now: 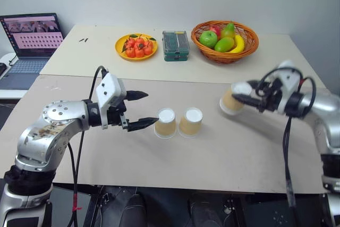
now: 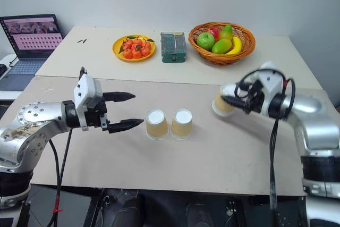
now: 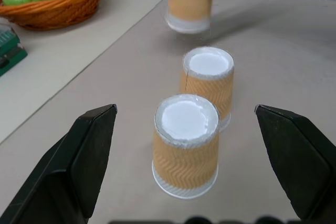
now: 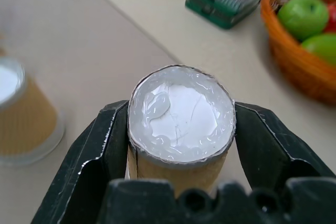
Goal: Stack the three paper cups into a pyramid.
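My right gripper needs to release the third paper cup across the tops of the two standing cups [image 1: 180, 116], so that the cup forms a bridge between them.
Two tan paper cups stand upside down side by side on the table's middle, the left cup [image 1: 165, 123] touching or nearly touching the right cup [image 1: 190, 122]. My left gripper [image 1: 139, 110] hovers open just left of them, its black fingers spread wide on either side of the nearer cup [image 3: 186, 142] without touching it. A third paper cup [image 1: 231, 101] hangs in the air to the right of the pair, tilted, with my right gripper [image 1: 240, 93] shut on its sides [image 4: 181, 119]. No pyramid stands.
On the far table sit a wicker fruit basket [image 1: 224, 41], a green box [image 1: 176, 45] and a yellow plate of orange fruit [image 1: 136, 46]. A laptop [image 1: 31, 43] is at the far left. The seam between the two tables runs behind the cups.
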`<state>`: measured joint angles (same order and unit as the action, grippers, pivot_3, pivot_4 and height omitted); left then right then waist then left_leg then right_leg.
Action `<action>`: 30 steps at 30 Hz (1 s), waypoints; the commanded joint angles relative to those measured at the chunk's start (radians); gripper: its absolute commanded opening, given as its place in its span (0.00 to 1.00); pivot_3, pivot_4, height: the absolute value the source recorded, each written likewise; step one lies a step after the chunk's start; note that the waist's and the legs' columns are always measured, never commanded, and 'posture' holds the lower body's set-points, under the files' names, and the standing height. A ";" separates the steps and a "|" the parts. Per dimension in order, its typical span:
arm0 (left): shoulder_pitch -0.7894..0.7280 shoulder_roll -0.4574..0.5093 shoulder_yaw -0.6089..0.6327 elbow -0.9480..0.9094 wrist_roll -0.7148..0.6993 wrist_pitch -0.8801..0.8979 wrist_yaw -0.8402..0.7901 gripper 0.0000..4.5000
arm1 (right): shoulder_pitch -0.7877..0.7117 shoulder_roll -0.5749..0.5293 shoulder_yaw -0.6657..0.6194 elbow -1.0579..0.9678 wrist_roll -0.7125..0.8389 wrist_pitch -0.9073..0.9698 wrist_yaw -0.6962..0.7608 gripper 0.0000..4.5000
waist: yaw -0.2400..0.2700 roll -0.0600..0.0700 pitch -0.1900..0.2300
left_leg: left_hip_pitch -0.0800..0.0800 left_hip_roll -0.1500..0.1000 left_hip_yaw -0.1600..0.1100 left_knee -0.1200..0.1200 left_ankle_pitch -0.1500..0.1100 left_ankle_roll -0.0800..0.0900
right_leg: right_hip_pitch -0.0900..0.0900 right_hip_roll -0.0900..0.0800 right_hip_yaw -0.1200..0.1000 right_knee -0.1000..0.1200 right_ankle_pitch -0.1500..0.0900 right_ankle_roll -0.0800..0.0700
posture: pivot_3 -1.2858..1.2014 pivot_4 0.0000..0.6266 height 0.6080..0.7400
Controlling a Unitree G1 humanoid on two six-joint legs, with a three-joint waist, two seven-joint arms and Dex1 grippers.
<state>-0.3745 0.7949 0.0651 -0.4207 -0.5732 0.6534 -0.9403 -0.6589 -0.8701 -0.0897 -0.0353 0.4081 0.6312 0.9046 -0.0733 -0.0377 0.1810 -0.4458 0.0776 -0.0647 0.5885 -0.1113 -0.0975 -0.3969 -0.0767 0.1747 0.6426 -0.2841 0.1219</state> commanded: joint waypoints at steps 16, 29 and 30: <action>0.092 -0.020 0.006 -0.063 0.029 -0.090 0.034 1.00 | -0.441 0.086 0.181 -0.016 0.168 0.331 0.211 0.60 | 0.007 0.000 0.001 | -0.010 0.000 0.000 0.001 0.000 0.000 | -0.009 0.000 -0.001 0.001 0.005 -0.005 | 0.52 0.24 1.00; 0.055 -0.010 0.011 -0.049 0.029 -0.083 0.051 1.00 | -0.344 0.117 0.193 -0.164 0.219 0.364 0.188 0.60 | 0.006 0.000 0.001 | -0.010 0.000 0.000 0.001 0.000 0.000 | -0.010 0.000 -0.001 0.002 0.005 -0.005 | 0.52 0.24 1.00; 0.048 -0.002 0.014 -0.047 0.025 -0.080 0.044 1.00 | -0.331 0.121 0.195 -0.175 0.220 0.362 0.185 0.60 | 0.007 0.000 0.001 | -0.010 0.000 0.000 0.001 0.000 0.000 | -0.010 0.000 -0.001 0.002 0.005 -0.005 | 0.52 0.24 1.00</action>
<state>-0.3046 0.7786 0.0587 -0.4464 -0.5388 0.5768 -0.8910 -0.9964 -0.7491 0.1153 -0.1734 0.6293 1.0169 1.0983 -0.0659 -0.0374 0.1815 -0.4558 0.0776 -0.0649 0.5892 -0.1113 -0.0975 -0.4069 -0.0766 0.1739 0.6446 -0.2791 0.1167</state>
